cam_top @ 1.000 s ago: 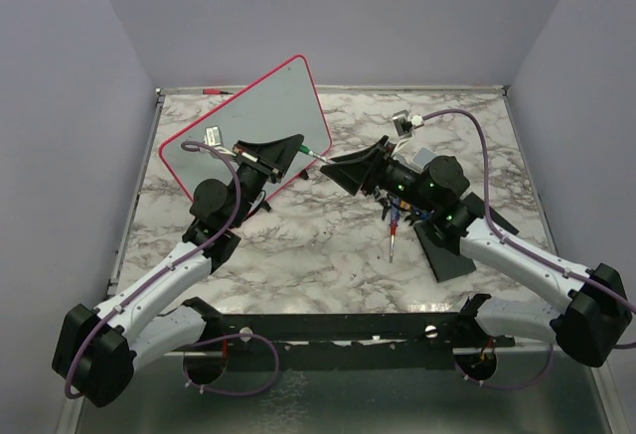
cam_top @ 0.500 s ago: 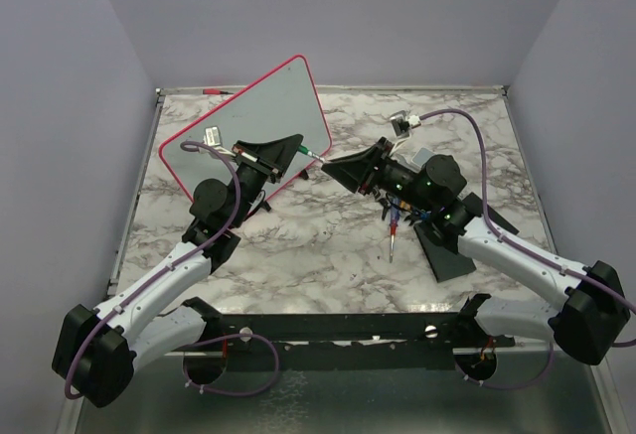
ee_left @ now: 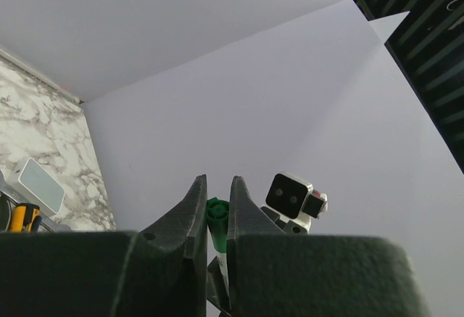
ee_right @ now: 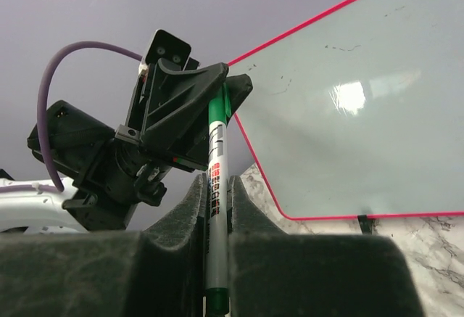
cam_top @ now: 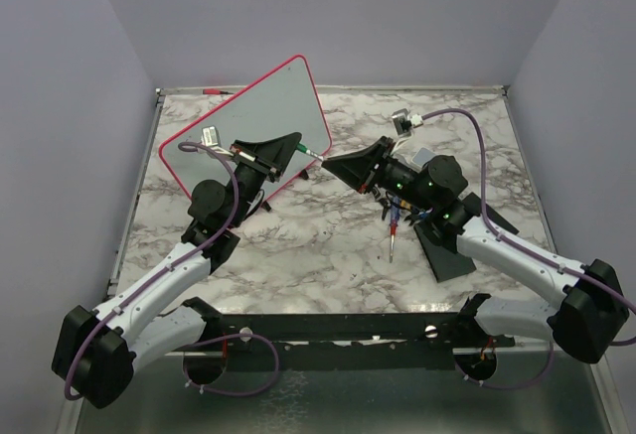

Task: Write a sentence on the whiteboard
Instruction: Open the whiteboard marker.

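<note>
My left gripper will let go of the green cap on the bare marble (cam_top: pixel 344 236) between the whiteboard and the screwdriver.
The whiteboard (cam_top: pixel 248 121), white with a thin red-pink rim, leans tilted at the back left; its lower edge also shows in the right wrist view (ee_right: pixel 348 114). Just right of it, a green marker (cam_top: pixel 316 154) hangs in the air between both arms. My left gripper (cam_top: pixel 296 146) is shut on the marker's green cap (ee_left: pixel 217 215), with the jaws (ee_left: pixel 217 183) pressed against it on both sides. My right gripper (cam_top: pixel 330 164) is shut on the white barrel (ee_right: pixel 217 143), which runs up out of its jaws (ee_right: pixel 216 180) into the left gripper.
A screwdriver with a red and blue handle lies on the marble table under the right arm, next to a black pad (cam_top: pixel 447 245). A small pale eraser-like block (ee_left: pixel 40 185) lies further back. A red pen (cam_top: pixel 211 90) rests along the back edge behind the board.
My right gripper has moved slightly left and closed from half open onto the marker's barrel. The left gripper has kept its hold on the cap and has not moved.
</note>
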Controlling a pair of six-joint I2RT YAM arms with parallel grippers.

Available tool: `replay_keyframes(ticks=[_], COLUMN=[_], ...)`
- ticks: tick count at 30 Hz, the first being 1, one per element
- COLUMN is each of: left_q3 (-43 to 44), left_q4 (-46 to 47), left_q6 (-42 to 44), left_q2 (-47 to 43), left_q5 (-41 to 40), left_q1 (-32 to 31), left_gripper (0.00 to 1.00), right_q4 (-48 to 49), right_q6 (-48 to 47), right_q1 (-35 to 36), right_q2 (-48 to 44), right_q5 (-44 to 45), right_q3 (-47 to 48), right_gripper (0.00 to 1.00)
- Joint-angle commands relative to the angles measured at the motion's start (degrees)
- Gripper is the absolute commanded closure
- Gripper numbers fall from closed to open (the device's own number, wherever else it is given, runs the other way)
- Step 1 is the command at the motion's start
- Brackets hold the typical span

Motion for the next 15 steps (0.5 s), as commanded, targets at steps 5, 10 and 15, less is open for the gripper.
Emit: replay_keyframes(ticks=[5,10,15], left_q3=[0.15,0.82,1.37], left_q4=[-1.78,-1.90,-2.74], left_q6=[2.86,4.12,4.22], left_q2=[-0.64,-1.83,-2.29], left_q5=[-2.42,-3.92,-3.98], left_q1=[0.41,0.77,2.33], left_gripper=[1.00,1.00,1.00], right_q4=[3.54,3.96,3.71], right_q6=[-1.52,-2.01,-2.59], right_q1=[0.19,0.19,0.27], right_q2=[-0.53,-2.20,-3.36], right_q5=[-1.05,0.09,-0.35], right_q3=[-0.98,-3.29,-4.72], right_gripper=[0.99,0.99,0.99])
